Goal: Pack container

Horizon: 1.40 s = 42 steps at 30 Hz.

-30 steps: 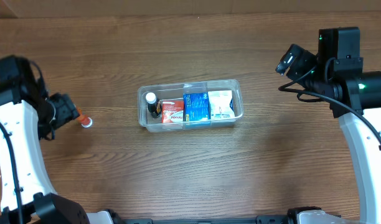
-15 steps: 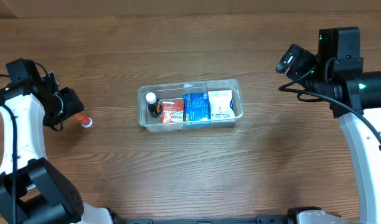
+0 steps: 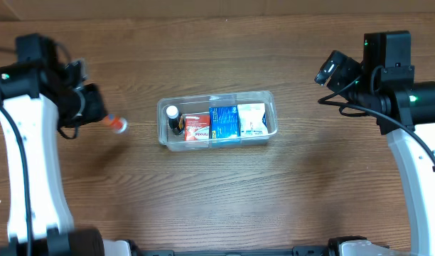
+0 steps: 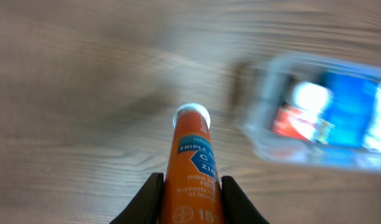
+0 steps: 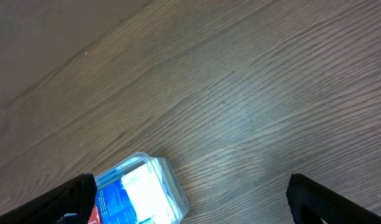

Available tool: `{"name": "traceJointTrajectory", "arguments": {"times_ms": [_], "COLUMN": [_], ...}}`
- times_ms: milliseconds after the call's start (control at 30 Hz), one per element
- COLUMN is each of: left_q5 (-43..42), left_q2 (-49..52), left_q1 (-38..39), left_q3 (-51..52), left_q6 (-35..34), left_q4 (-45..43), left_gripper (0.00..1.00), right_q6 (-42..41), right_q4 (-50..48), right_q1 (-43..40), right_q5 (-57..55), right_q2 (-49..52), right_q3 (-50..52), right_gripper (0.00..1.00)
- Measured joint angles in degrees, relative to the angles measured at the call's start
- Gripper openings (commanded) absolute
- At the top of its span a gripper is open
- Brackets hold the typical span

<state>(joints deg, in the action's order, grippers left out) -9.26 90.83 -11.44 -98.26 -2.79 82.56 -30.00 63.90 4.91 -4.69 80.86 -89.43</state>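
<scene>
The orange tube, now held beside the container, will go down in the container's near corner (image 3: 173,130) (image 4: 274,126) next to the red box, against the dark bottle, set there by my left gripper.
The container (image 3: 217,97), a clear shallow tub, sits mid-table and holds a dark bottle with a white cap (image 3: 173,114), a red box (image 3: 197,126), a blue box (image 3: 224,121) and a white box (image 3: 251,119). My left gripper (image 3: 102,119) is to its left, shut on an orange tube (image 3: 117,124) with a white cap. In the left wrist view the orange tube (image 4: 193,165) sticks out between the black fingers of the left gripper (image 4: 192,182), pointing up the picture, with the blurred container (image 4: 265,140) off to its right. My right gripper (image 5: 193,199) hangs open and empty at the far right, with the container (image 5: 172,190) off to its left.
Brown wooden table (image 3: 217,192) all around. The right arm (image 3: 388,78) stands off the container's right end. The table's far edge (image 3: 203,20) runs along the top of the overhead view.
My left gripper closed on the orange tube and carried it up off the table and rightward toward the container. The right arm has not moved.
</scene>
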Motion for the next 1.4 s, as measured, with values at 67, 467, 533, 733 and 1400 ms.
{"name": "traceJointTrajectory", "arguments": {"times_ms": [67, 467, 533, 733, 1400], "left_q5": [0.1, 4.3, 4.9, 7.6, 19.2], "left_q2": [-5.5, -6.6, -5.9, 2.0, -22.6], "left_q1": [7.8, 26.5, 26.5, 26.5, 23.8], "left_q3": [-2.0, 19.2, 20.1, 20.2, 0.7], "left_q6": [0.0, -3.1, -3.1, -3.0, -13.2], "left_q4": [1.1, -19.6, -20.9, -22.2, -0.2], "left_gripper": [0.11, 0.13, 0.14, 0.17, 1.00], "right_q6": [0.0, 0.0, 0.0, 0.0, 0.0], "right_q4": [0.0, -0.1, 0.0, 0.0, 0.0], "right_q1": [0.0, 0.0, 0.0, 0.0, 0.0], "right_q5": [0.0, 0.0, 0.0, 0.0, 0.0], "right_q2": [0.0, 0.0, 0.0, 0.0, 0.0], "right_q3": [0.0, 0.0, 0.0, 0.0, 0.0], "right_gripper": [1.00, 1.00, 1.00, 1.00, 1.00]}}
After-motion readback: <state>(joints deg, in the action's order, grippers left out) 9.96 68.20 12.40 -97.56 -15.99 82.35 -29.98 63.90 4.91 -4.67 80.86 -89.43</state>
